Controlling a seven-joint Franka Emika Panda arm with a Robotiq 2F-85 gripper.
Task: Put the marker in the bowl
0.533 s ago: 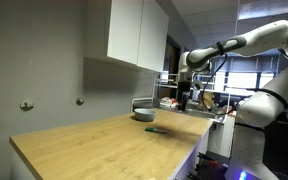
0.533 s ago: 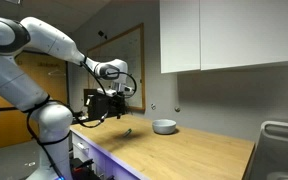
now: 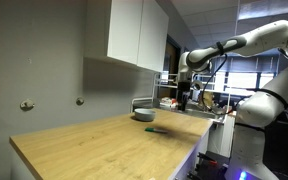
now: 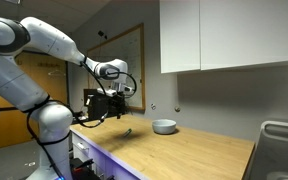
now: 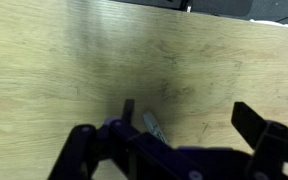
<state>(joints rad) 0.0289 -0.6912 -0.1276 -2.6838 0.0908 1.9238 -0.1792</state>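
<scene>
Next, I move my gripper to the middle of the marker (image 3: 157, 130) on the counter near the bowl and close it there.
The marker (image 3: 155, 129) is a short dark stick lying flat on the wooden counter (image 3: 104, 150), close to the small grey-blue bowl (image 3: 144, 115) near the wall. Both show in the other exterior view too: marker (image 4: 130, 131), bowl (image 4: 164, 126). My gripper (image 3: 184, 103) hangs above the counter's edge, off to the side of the bowl, also in an exterior view (image 4: 114, 113). In the wrist view the gripper (image 5: 189, 115) is open and empty, and the marker (image 5: 154, 125) lies on the wood just inside one finger, partly hidden by the gripper body. The bowl is out of the wrist view.
White wall cabinets (image 3: 134, 35) hang above the counter's back. A metal sink (image 4: 282, 145) sits at one end of the counter. Shelves with clutter (image 3: 199, 95) stand behind the gripper.
</scene>
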